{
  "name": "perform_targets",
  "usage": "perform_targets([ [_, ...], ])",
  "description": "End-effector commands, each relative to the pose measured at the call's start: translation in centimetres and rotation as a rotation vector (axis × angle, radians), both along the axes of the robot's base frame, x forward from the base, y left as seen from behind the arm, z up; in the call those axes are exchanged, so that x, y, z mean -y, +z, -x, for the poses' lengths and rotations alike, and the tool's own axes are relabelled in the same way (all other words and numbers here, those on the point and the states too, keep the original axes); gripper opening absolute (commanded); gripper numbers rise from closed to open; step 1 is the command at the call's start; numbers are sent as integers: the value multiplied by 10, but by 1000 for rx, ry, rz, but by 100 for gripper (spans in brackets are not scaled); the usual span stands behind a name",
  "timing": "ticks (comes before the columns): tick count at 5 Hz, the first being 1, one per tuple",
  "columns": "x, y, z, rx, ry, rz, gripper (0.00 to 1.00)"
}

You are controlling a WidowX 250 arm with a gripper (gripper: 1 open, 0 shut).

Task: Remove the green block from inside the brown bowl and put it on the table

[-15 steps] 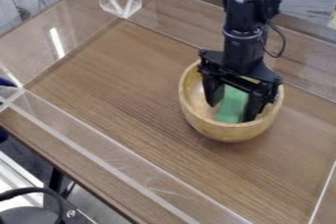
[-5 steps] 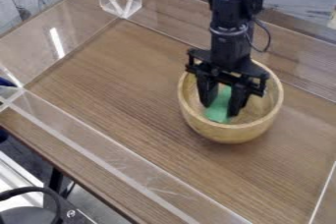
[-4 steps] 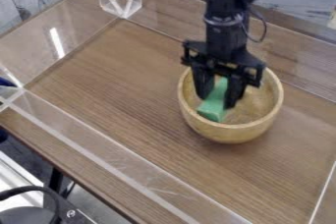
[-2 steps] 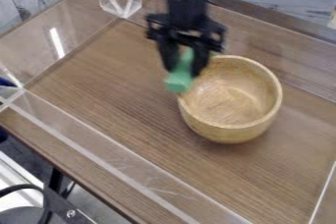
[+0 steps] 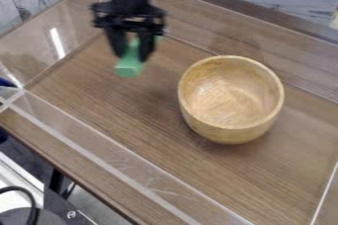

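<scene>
The green block, now held a little above the wood, will be released by my gripper on the wood point(image 5: 98, 95) between the brown bowl and the acrylic sides.
My black gripper point(image 5: 129, 53) hangs over the table's point(image 5: 119, 120) left-centre part, shut on the green block point(image 5: 128, 63). The block sticks out below the fingers, held a little above the wood. The brown bowl point(image 5: 232, 98) stands to the right with nothing inside it, well apart from the gripper.
Low clear acrylic walls point(image 5: 79, 165) border the tabletop on the front and left. A clear acrylic corner piece point(image 5: 121, 0) stands at the back left. A black cable loop point(image 5: 16, 209) lies below the table's front edge.
The gripper lifted the green block out of the bowl and carried it leftward across the table. The bowl now holds nothing.
</scene>
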State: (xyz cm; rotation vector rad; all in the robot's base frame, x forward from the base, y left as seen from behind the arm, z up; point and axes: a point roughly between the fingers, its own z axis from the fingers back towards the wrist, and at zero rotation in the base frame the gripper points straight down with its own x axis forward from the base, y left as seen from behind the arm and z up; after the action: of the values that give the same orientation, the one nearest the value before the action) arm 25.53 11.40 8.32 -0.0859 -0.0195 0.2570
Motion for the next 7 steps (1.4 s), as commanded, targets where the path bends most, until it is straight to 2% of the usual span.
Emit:
perform_targets([
  [1, -23, -6, 6, 20, 0, -42, 0],
  [2, -29, -25, 19, -8, -10, -64, 0],
  [3, -30, -43, 22, -30, -20, -68, 0],
  [7, -19, -49, 17, -46, -50, -65, 0],
])
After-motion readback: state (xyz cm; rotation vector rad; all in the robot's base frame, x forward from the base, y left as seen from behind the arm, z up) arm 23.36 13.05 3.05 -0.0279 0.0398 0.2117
